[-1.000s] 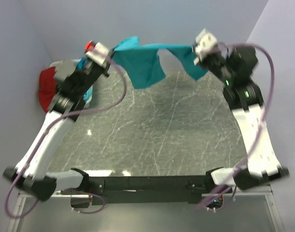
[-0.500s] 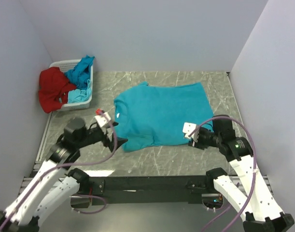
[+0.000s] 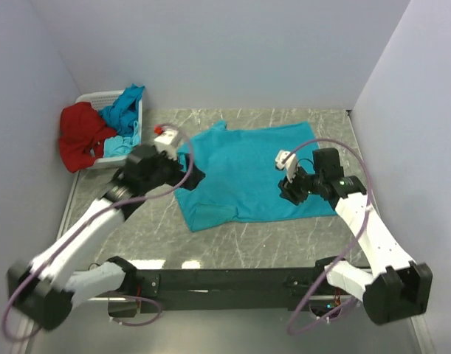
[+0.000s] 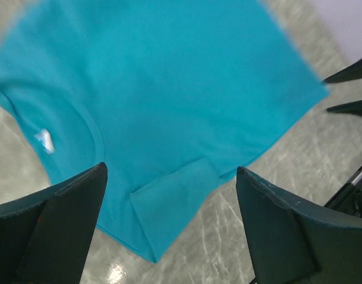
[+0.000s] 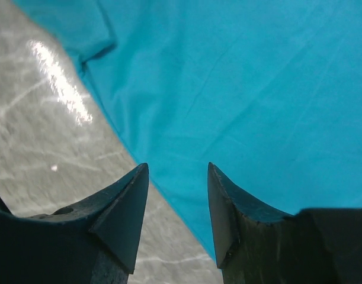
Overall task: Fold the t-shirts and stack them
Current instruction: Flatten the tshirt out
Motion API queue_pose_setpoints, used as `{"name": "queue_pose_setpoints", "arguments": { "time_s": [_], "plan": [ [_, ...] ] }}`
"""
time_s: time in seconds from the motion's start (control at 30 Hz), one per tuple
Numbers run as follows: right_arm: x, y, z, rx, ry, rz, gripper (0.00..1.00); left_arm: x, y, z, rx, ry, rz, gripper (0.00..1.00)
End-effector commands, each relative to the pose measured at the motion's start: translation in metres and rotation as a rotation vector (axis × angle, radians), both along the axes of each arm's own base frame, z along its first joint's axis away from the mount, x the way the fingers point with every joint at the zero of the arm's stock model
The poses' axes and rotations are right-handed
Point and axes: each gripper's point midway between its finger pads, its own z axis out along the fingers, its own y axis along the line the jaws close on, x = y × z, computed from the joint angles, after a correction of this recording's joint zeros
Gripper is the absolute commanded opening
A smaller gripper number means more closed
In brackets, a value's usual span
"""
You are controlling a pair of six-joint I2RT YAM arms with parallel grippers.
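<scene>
The turquoise t-shirt's near side edge (image 3: 309,217) (image 5: 201,239), close to the corner of its bottom hem, is the next spot that my right gripper should grab.
One turquoise t-shirt (image 3: 247,173) lies spread flat on the marble table (image 3: 232,236), collar to the left and one sleeve (image 3: 204,214) pointing to the near edge. My left gripper (image 3: 194,175) hovers open over the collar side, nothing between its fingers. My right gripper (image 3: 286,193) hovers open over the shirt's right part, also holding nothing. In the left wrist view the t-shirt (image 4: 169,94) and its white label (image 4: 44,139) lie below the wide open left gripper (image 4: 172,168). The right wrist view shows the open right gripper (image 5: 178,165) above the t-shirt's (image 5: 240,89) near edge.
A white basket (image 3: 139,151) stands at the far left, holding a red t-shirt (image 3: 81,136) that hangs over its rim and more turquoise t-shirts (image 3: 125,107). Walls close in the table at the left, back and right. Bare marble (image 5: 38,124) lies in front of the shirt.
A second ago both grippers held the turquoise shirt stretched in the air. It now lies flat on the table; both grippers have opened, let go and moved over it.
</scene>
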Motion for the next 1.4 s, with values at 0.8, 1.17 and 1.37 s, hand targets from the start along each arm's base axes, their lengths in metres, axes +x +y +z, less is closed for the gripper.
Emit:
{"name": "queue_pose_setpoints", "arguments": {
  "time_s": [0.8,1.17,1.37],
  "plan": [
    [0.005,-0.086,-0.124,-0.467,0.065,0.213,0.55,-0.036,-0.048,-0.204,0.456,0.522,-0.086,0.88],
    [-0.009,-0.095,-0.157,-0.509,0.128,0.184,0.44,-0.061,-0.048,-0.225,0.509,0.571,-0.023,0.87],
    [-0.01,-0.091,-0.157,-0.476,0.146,0.16,0.2,-0.057,-0.04,-0.26,0.638,0.654,0.025,0.52]
  ]
}}
